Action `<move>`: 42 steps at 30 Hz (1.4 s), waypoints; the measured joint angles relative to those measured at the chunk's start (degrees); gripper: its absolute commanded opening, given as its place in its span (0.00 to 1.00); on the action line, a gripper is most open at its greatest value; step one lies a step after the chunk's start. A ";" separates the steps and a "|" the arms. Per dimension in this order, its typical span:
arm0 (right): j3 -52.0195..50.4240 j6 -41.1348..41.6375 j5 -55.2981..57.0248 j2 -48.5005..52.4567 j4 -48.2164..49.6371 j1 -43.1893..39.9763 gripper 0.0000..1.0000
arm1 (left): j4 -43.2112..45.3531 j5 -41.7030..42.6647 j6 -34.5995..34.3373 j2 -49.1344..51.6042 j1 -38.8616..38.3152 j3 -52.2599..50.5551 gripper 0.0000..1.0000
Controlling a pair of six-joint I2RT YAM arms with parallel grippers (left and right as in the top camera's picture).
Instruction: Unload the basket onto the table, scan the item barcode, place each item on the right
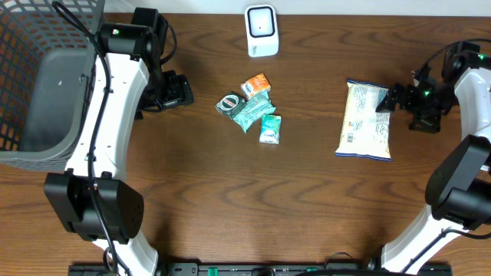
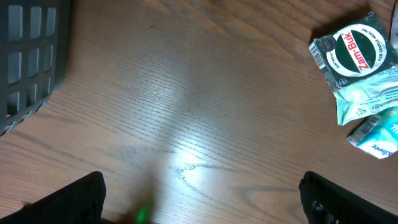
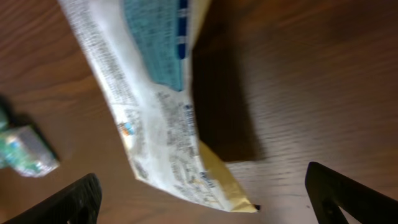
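The robot's right gripper should close around the middle of the white and yellow snack bag point(image 1: 366, 121) point(image 3: 153, 115), so that both ends of the bag stick out.
A white and yellow snack bag point(image 1: 366, 120) lies flat on the wooden table at the right. Its printed side faces up in the right wrist view point(image 3: 149, 106). My right gripper point(image 1: 391, 100) hovers at the bag's upper right edge and is open. One corner of the bag lies between the spread fingers point(image 3: 202, 202) without touching them. The white barcode scanner point(image 1: 261, 31) stands at the back centre. My left gripper point(image 1: 182, 92) is open over bare wood point(image 2: 202, 202), left of a pile of small packets point(image 1: 252, 107).
A dark mesh basket point(image 1: 38, 84) fills the far left and shows in the left wrist view point(image 2: 31, 56). The pile includes a rectangular Zam-Buk packet point(image 2: 354, 56) with a round logo, teal sachets point(image 1: 268, 129) and an orange packet point(image 1: 256, 83). A small wrapped item point(image 3: 25, 149) lies left of the bag.
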 measured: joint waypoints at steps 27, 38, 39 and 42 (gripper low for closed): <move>-23.15 -2.51 -19.47 0.24 26.08 8.35 0.01 | 0.00 0.00 0.00 0.00 0.00 0.00 0.98; -20.98 -1.44 -20.26 -1.09 23.58 9.49 0.01 | 0.00 0.00 0.00 0.00 0.00 0.00 0.98; -20.44 -1.42 -18.97 -2.21 22.95 10.23 0.01 | 0.02 0.00 0.00 0.00 0.00 0.00 0.97; -19.10 -1.29 -14.12 -6.10 22.01 12.94 0.02 | 0.00 0.00 0.00 0.00 0.00 0.00 0.98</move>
